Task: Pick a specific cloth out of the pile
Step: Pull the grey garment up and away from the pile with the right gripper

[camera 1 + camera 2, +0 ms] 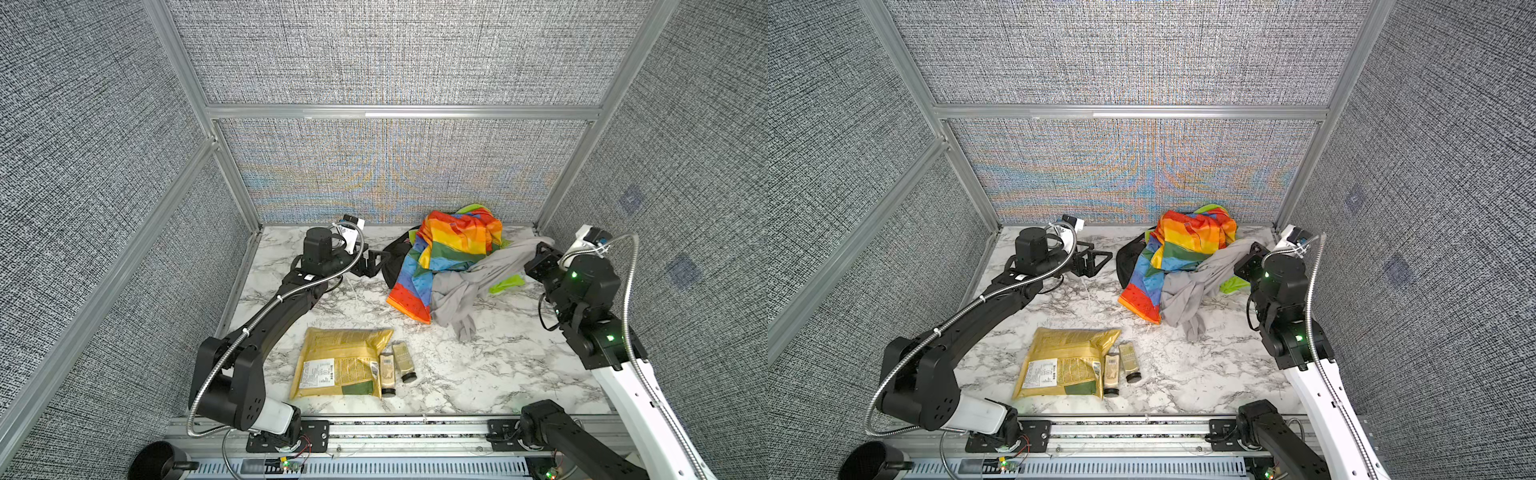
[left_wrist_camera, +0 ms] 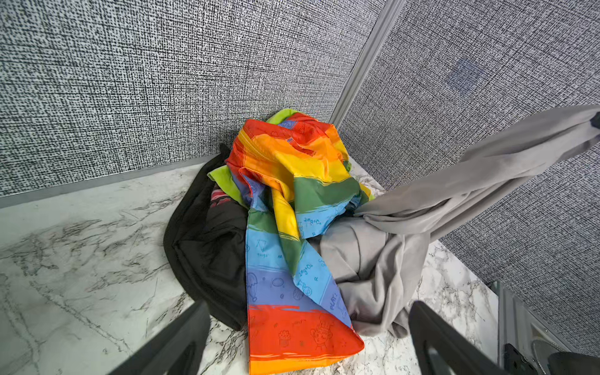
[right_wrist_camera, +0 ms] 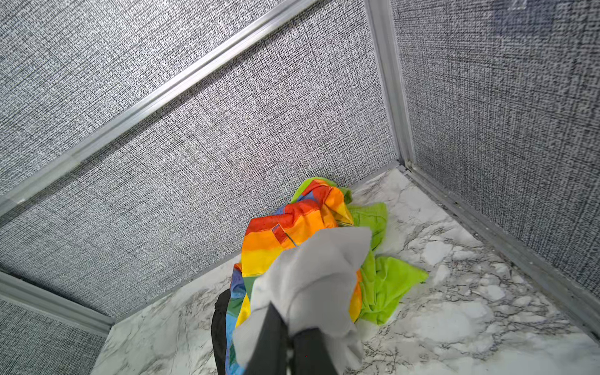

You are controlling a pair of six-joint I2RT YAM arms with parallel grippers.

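Note:
The light grey cloth's bunched part (image 1: 444, 283) (image 2: 351, 248) beside the rainbow-striped cloth should be gripped next by my left gripper, away from the end of the light grey cloth my right gripper holds.
The plain light grey cloth (image 1: 453, 293) (image 1: 1183, 297) lies at the near right of the pile. One end is stretched up to my right gripper (image 1: 540, 250) (image 1: 1253, 250), which is shut on it. In the right wrist view the grey cloth (image 3: 311, 276) bunches over the shut gripper (image 3: 289, 341). The pile holds a rainbow-striped cloth (image 1: 453, 245) (image 2: 292, 201), a lime green cloth (image 1: 508, 282) (image 3: 386, 282) and a black cloth (image 1: 397, 259) (image 2: 207, 253). My left gripper (image 1: 374, 262) (image 1: 1096, 259) (image 2: 310, 305) stands open and empty, left of the pile and pointing at it.
A yellow bag (image 1: 340, 361) and two small beige tubes (image 1: 397, 365) lie near the table's front edge. The pile sits in the back right corner against textured grey walls with aluminium posts (image 1: 544, 224). A black cup (image 1: 153, 461) stands below the table's front left.

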